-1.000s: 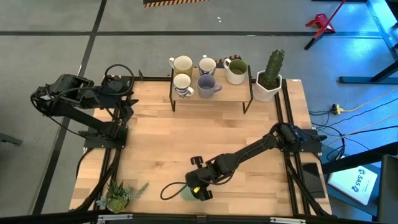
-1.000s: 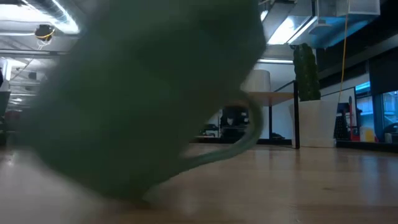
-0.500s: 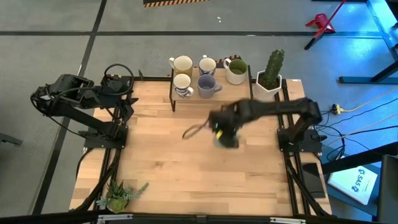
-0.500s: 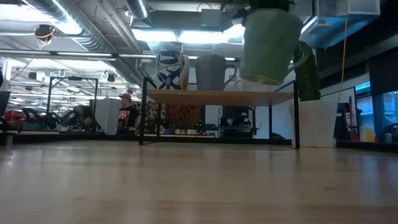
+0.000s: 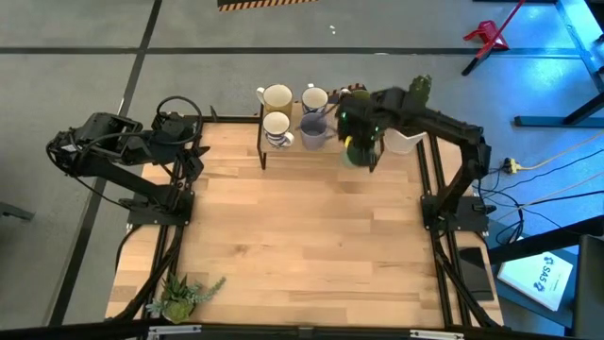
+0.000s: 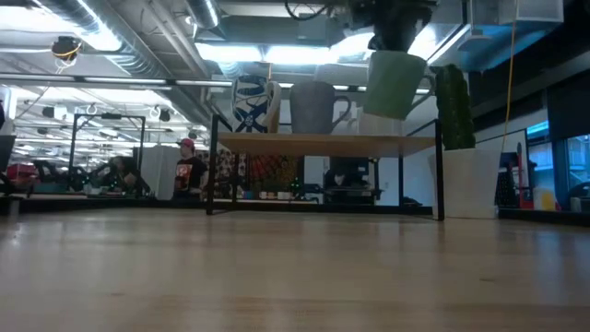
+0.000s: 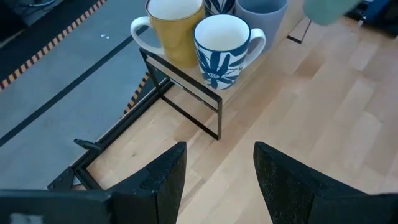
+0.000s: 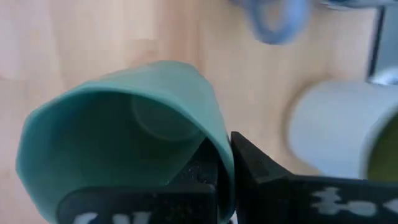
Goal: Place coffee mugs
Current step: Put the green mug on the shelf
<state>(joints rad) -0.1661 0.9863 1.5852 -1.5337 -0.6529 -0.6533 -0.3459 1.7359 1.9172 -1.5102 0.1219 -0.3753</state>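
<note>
My right gripper needs to let go of the green mug on the shelf [image 5: 360,135] [image 8: 214,140], in front of the mug that has the olive lining.
My right gripper [image 5: 357,132] is shut on the green mug [image 5: 360,151], which it holds just above the near right part of the small shelf [image 5: 321,144] at the table's far edge. In the low view the green mug [image 6: 395,83] hangs over the shelf top. On the shelf stand a yellow mug [image 5: 276,97], a white mug with blue leaves [image 5: 276,128], a purple-grey mug [image 5: 314,129], a white mug [image 5: 314,97] and an olive-lined mug [image 5: 360,106], each resting on its base. My left gripper [image 7: 214,174] waits open at the far left [image 5: 189,144]. My right gripper pinches the green mug's wall at the rim [image 8: 214,140], one finger inside [image 8: 198,169] and one outside [image 8: 261,168]. The fingers come from above, pointing down. The mug hangs below them mouth up, slightly tilted, clear of the shelf top.
A cactus in a white pot [image 5: 411,118] stands right of the shelf, close to my right arm. A small green plant [image 5: 179,297] lies at the table's near left corner. The bare wooden tabletop [image 5: 302,236] stretches in front of the shelf.
My right gripper has lifted the green mug from the table's near edge, where it stood tipped, and carried it up and toward the far edge. It now holds the mug over the shelf's near right part.
</note>
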